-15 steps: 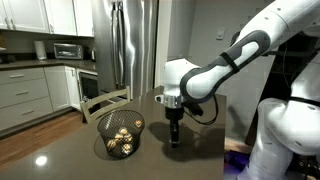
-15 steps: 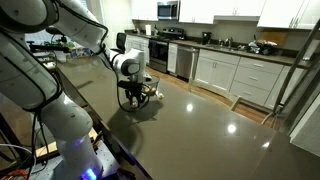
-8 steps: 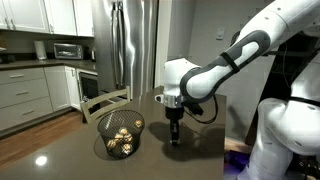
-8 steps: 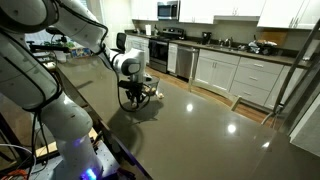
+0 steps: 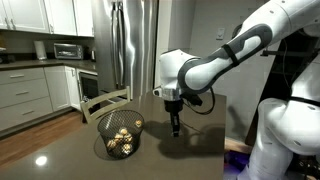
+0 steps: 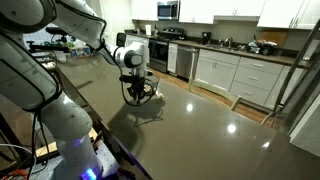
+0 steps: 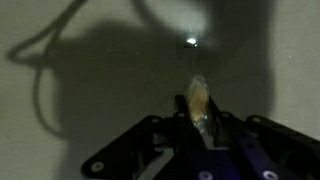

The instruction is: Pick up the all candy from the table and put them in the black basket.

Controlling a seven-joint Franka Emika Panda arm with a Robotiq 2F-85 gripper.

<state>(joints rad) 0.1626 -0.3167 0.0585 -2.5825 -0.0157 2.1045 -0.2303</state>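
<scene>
The gold candy, pale, will drop among the other gold candies (image 5: 117, 138) at the black basket's bottom from my gripper.
My gripper (image 5: 176, 129) hangs over the dark table (image 5: 195, 150), just right of the black basket (image 5: 119, 133). In the wrist view the gripper (image 7: 198, 112) is shut on one gold-foil candy (image 7: 197, 98), held between the fingertips above the glossy tabletop. Several gold candies (image 5: 121, 140) lie inside the basket. In an exterior view the gripper (image 6: 137, 97) stands in front of the basket (image 6: 146, 88), which it partly hides. I see one other candy loose on the table.
A kitchen with a steel fridge (image 5: 133, 45), white cabinets (image 5: 25, 95) and a grey counter (image 6: 235, 50) lies beyond the table. The table's bare surface (image 6: 190, 125) stretches wide on one side of the basket. The robot's base (image 5: 285, 130) stands at the table's edge.
The gripper has risen off the tabletop with the candy between its fingers and shifted slightly toward the basket.
</scene>
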